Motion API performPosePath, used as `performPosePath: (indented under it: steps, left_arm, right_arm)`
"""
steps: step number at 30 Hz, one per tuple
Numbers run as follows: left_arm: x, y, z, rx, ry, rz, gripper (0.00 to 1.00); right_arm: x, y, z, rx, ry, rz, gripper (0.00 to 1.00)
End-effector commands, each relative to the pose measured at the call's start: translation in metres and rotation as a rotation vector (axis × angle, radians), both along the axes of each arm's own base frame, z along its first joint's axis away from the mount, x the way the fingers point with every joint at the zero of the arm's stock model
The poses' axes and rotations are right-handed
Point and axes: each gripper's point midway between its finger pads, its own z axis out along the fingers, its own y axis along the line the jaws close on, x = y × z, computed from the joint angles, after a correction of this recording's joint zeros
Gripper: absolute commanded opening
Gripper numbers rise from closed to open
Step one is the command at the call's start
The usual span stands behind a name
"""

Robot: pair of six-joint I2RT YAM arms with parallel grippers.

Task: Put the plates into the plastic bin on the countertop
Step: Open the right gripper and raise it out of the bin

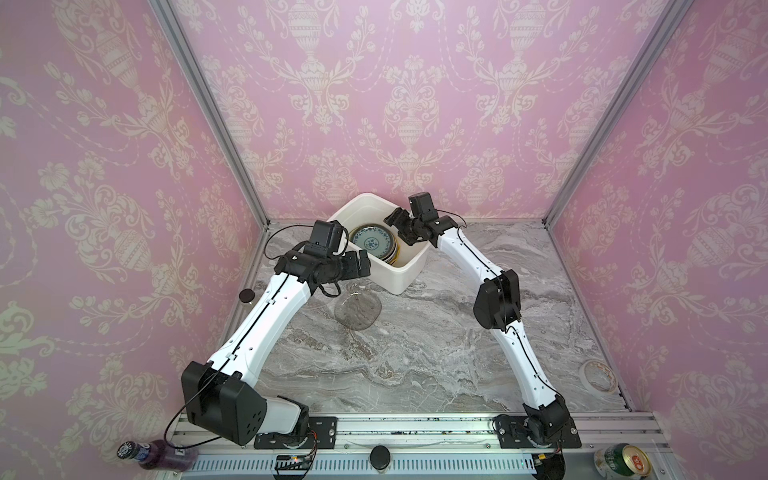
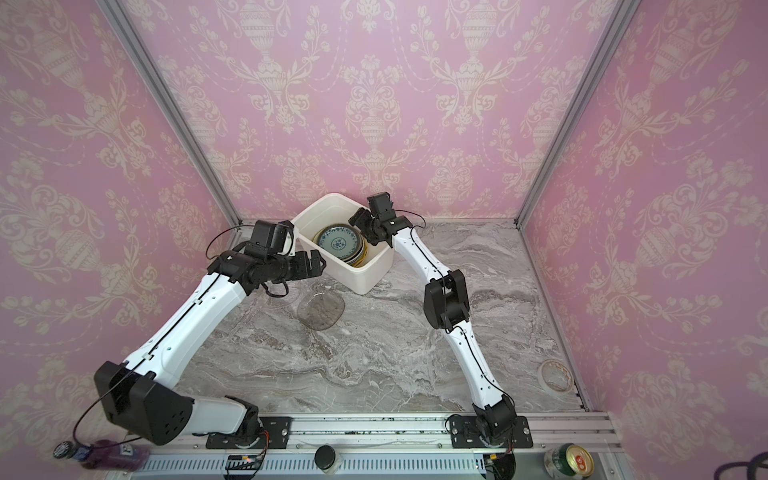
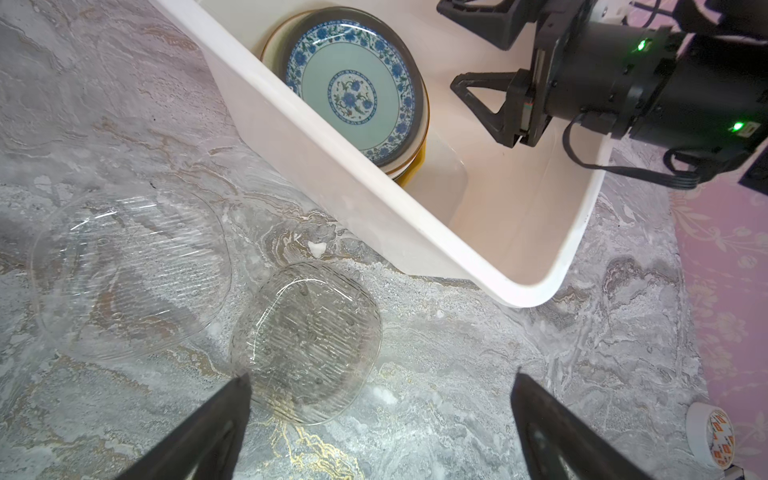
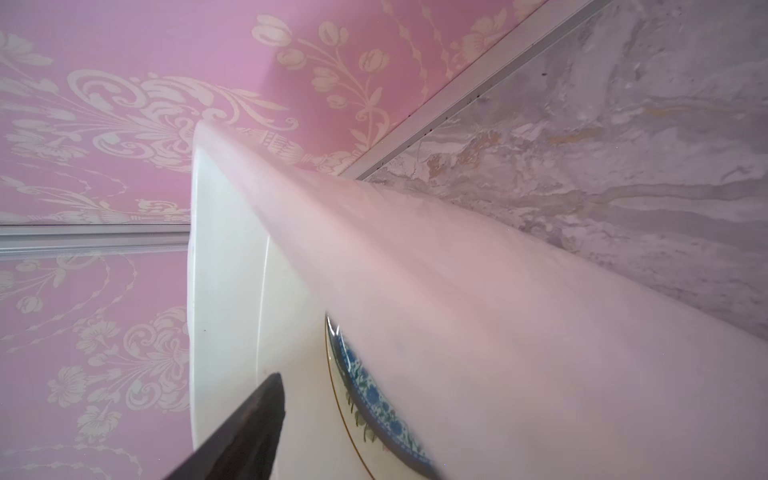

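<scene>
Next, I move my left gripper to the smoky glass plate's edge [image 1: 335, 314] [image 3: 234, 353] on the side toward my base and close it there.
The white plastic bin [image 1: 409, 268] [image 2: 368, 278] stands at the back of the grey marble countertop [image 1: 415, 353]. Inside it lies a stack of plates with a blue patterned plate [image 1: 372, 243] [image 3: 353, 87] [image 4: 374, 399] on top. A smoky glass plate [image 1: 358, 311] [image 3: 307, 340] lies on the countertop in front of the bin, and a larger clear glass plate [image 3: 129, 270] lies beside it. My left gripper [image 1: 365, 264] [image 3: 380, 380] hovers open by the bin's left wall, above the smoky plate's edge. My right gripper [image 1: 395, 226] [image 3: 457, 45] hangs open and empty over the bin's right side.
A tape roll [image 1: 598, 376] [image 3: 710, 436] lies at the countertop's right edge. A small black cap [image 1: 246, 296] sits by the left wall. Past the ribbed front rail [image 1: 415, 424] lie a bottle [image 1: 158, 455] and a can [image 1: 621, 461]. Pink walls close in three sides.
</scene>
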Motion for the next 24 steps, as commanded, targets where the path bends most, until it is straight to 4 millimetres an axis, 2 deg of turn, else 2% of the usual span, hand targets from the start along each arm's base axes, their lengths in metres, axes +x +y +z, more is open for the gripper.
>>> performPosePath:
  steps: [1, 3, 6, 9, 13, 15, 19, 24]
  left_arm:
    - [0.005, -0.003, 0.008, -0.014, -0.008, -0.016, 0.99]
    - [0.006, -0.004, 0.008, -0.017, -0.008, -0.016, 0.99]
    - [0.007, -0.004, 0.007, -0.018, -0.005, -0.011, 0.99]
    - [0.006, -0.001, 0.010, -0.020, -0.014, 0.004, 0.99]
    - [-0.003, 0.009, 0.022, -0.018, -0.035, 0.045, 0.99]
    - [-0.013, 0.017, 0.028, -0.006, -0.034, 0.071, 0.99]
    - [-0.039, 0.036, 0.039, 0.035, -0.016, 0.117, 0.99]
    - [-0.074, 0.051, 0.054, 0.045, -0.001, 0.146, 0.99]
  right_arm:
    - [-0.001, 0.003, -0.016, -0.045, -0.001, 0.020, 0.79]
    - [0.001, 0.003, -0.010, -0.042, -0.021, 0.026, 0.79]
    - [0.003, 0.007, 0.011, -0.031, -0.082, 0.053, 0.78]
    - [0.001, 0.013, 0.047, 0.000, -0.165, 0.091, 0.78]
    - [-0.013, 0.015, 0.104, 0.012, -0.273, 0.150, 0.78]
    - [-0.027, 0.015, 0.134, 0.014, -0.318, 0.184, 0.78]
    - [-0.062, 0.016, 0.178, 0.030, -0.355, 0.250, 0.78]
    - [-0.119, 0.009, 0.217, 0.028, -0.368, 0.287, 0.77]
